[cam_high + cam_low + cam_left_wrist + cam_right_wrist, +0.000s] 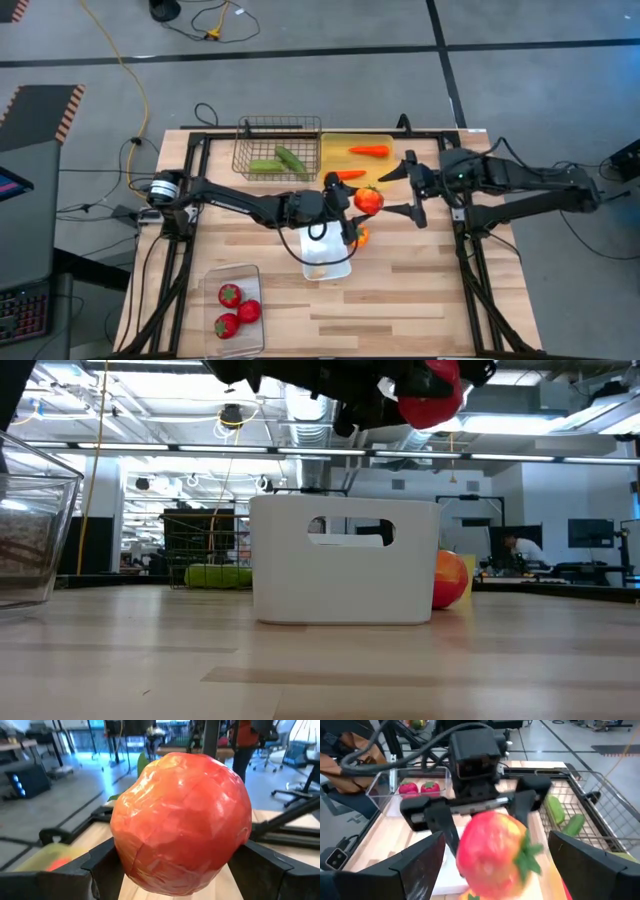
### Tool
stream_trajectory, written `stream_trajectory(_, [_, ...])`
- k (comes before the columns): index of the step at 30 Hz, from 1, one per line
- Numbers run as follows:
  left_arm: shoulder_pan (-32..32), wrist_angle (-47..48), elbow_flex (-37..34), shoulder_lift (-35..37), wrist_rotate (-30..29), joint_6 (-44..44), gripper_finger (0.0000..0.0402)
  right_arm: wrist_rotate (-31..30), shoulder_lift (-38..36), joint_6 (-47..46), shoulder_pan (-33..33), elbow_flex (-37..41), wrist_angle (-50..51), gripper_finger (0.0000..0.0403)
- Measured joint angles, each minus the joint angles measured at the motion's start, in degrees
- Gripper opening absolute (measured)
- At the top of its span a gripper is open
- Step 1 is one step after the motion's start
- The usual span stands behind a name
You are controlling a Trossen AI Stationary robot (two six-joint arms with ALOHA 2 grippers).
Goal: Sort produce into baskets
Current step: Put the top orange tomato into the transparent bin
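Note:
My left gripper is to release the orange-red tomato in the clear tub's empty far corner [247,281], next to the red fruits.
My left gripper [360,203] is shut on an orange-red tomato [369,200], held high over the table's middle, just right of the white tray [312,240]. The tomato fills the left wrist view [182,815]. My right gripper [389,192] is wide open and faces the left one. Its fingers stand on either side of the tomato [492,852] without touching it. A second orange-red tomato rests on the table beside the white tray [345,565]. That tray holds white garlic bulbs. My left gripper pinches the held tomato by two opposite sides [122,855] between its two fingers [97,867]. The fingers come in level from the table's left. The held tomato is lifted clear, well above the table and above the white tray's rim [430,385].
The yellow tray [380,140] at the far edge holds two carrots [369,151]. The wire basket [250,135] to its left holds two cucumbers [280,160]. The clear tub [215,275] near the front left holds three red fruits [235,310]. Bare tabletop lies at the front right.

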State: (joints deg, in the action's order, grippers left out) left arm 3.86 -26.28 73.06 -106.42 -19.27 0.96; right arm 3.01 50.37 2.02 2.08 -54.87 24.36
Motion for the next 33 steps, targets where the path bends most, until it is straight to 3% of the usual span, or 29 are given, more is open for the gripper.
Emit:
stream_trajectory(4, [0.87,10.39,-0.04,4.67,0.03,3.81,0.0286,-0.04,-2.34,-0.04,1.41,0.0,3.76,0.0381])
stream_trajectory(8, [2.8,26.68,-0.09,11.13,3.82,10.82,0.0286,-0.04,-3.63,-0.04,2.24,-0.02,7.62,0.0381])
stream_trajectory(15, [8.09,55.65,-0.08,22.27,15.94,35.28,0.0286,-0.04,-2.63,-0.43,2.02,-0.02,10.5,0.0381])
stream_trajectory(19, [12.63,68.62,-0.09,25.28,19.71,51.44,0.0286,-0.02,-1.21,-0.5,2.08,-0.02,10.49,0.0381])
stream_trajectory(29, [26.14,90.0,-0.15,25.76,28.29,78.65,0.0286,-0.02,2.69,-0.48,2.08,-0.02,10.34,0.0381])
stream_trajectory(33, [29.78,92.09,-0.15,25.76,27.25,83.68,0.0287,-0.02,4.35,-0.5,2.08,-0.02,10.35,0.0381])
